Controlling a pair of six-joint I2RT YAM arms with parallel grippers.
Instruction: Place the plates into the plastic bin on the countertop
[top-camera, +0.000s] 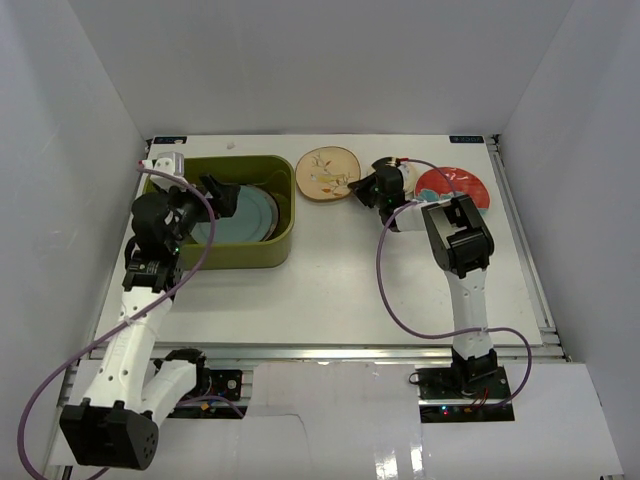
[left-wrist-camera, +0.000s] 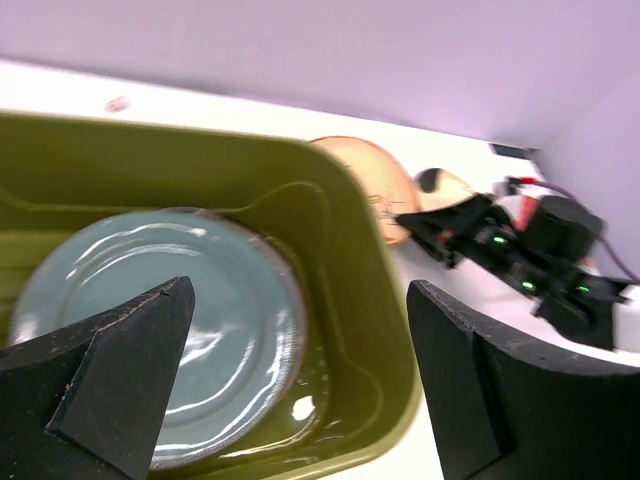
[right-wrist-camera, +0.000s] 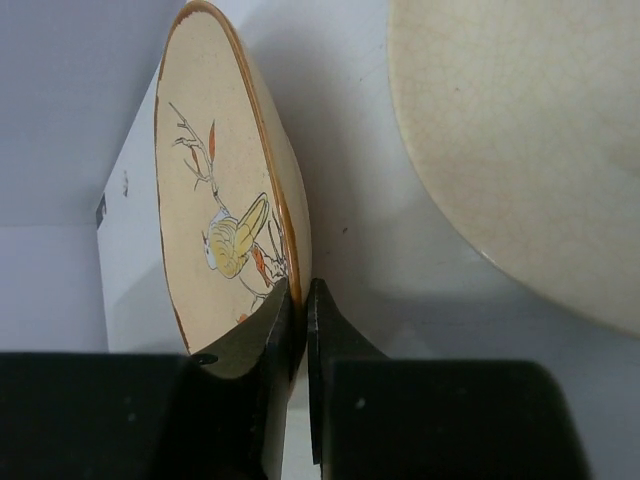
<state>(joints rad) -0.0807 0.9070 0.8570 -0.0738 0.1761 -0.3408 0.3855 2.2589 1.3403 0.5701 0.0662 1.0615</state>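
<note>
My right gripper will let go of the cream bird plate on top of the pale blue plate (top-camera: 224, 213) inside the olive-green bin.
The olive-green plastic bin (top-camera: 283, 215) stands at the back left of the white countertop (top-camera: 330, 290). A pale blue plate (top-camera: 250, 215) lies inside it and also shows in the left wrist view (left-wrist-camera: 170, 320). My left gripper (top-camera: 215, 195) hangs open and empty over the bin (left-wrist-camera: 380, 330). The cream bird plate (top-camera: 328, 172) sits just right of the bin. My right gripper (top-camera: 362, 188) is shut on its right rim; the right wrist view shows the rim pinched between the fingers (right-wrist-camera: 270, 330). A small cream plate (right-wrist-camera: 520, 150) lies beside it, and the red-teal plate (top-camera: 460, 188) lies further right.
White walls enclose the countertop on three sides. The right arm (top-camera: 460, 240) reaches across above the red-teal plate. The left arm's cable (top-camera: 190, 260) loops beside the bin's front left corner. The other plates are in view.
</note>
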